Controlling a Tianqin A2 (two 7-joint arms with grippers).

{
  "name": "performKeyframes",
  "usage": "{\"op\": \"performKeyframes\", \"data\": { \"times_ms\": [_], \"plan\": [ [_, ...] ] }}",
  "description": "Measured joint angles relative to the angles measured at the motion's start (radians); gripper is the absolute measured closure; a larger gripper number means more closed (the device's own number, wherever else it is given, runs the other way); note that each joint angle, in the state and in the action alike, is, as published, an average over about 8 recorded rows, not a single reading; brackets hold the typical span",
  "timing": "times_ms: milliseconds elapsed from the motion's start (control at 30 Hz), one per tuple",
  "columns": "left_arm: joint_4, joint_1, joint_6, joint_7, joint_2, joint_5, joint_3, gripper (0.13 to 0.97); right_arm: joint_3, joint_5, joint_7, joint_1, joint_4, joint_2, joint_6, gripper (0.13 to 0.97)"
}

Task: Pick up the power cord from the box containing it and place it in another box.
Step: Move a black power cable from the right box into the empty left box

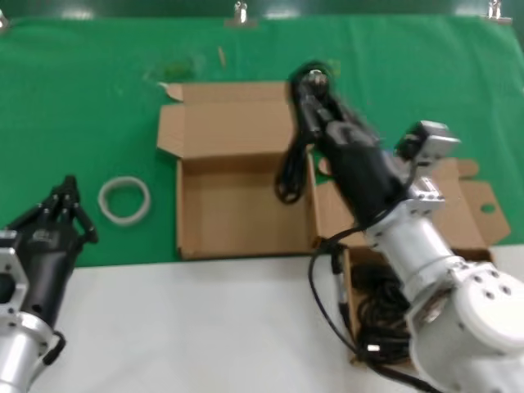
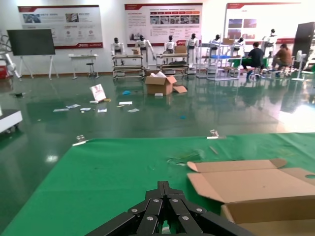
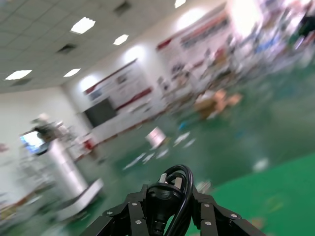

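Observation:
The robot's right gripper needs to release the black power cord on the bottom of the middle box (image 1: 266,219), toward the second box.
My right gripper (image 1: 312,84) is shut on the plug of the black power cord (image 1: 288,173), held up over the far right corner of the open brown box (image 1: 237,209) in the middle. The cord hangs down along that box's right wall. In the right wrist view the plug (image 3: 163,195) sits between the fingers (image 3: 133,214) of the gripper (image 3: 167,199). The second brown box (image 1: 471,217) lies at the right, partly hidden under my right arm, with more black cable (image 1: 378,304) in it. My left gripper (image 1: 69,187) is shut and empty at the lower left.
A white coiled ring (image 1: 124,199) lies on the green cloth (image 1: 82,106) between my left gripper and the middle box. The white table edge (image 1: 188,327) runs along the front. The left wrist view shows the shut gripper (image 2: 164,186) and the middle box's lid flap (image 2: 256,184).

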Motion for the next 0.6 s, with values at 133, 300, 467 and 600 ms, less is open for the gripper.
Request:
{"op": "performKeyframes", "data": {
  "times_ms": [133,300,467,600],
  "plan": [
    [0.000,0.000,0.000,0.000,0.000,0.000,0.000,0.957,-0.070,0.045,0.047,0.121,-0.186,0.000,-0.048,0.787],
    [0.000,0.000,0.000,0.000,0.000,0.000,0.000,0.957,-0.073,0.062,0.049,0.217,-0.399,-0.001,-0.115,0.787],
    [0.000,0.000,0.000,0.000,0.000,0.000,0.000,0.957,-0.013,0.123,-0.066,0.293,-0.612,-0.001,-0.198,0.787],
    [0.000,0.000,0.000,0.000,0.000,0.000,0.000,0.957,0.005,0.263,-0.219,0.361,-0.793,-0.001,-0.265,0.787]
  ]
}}
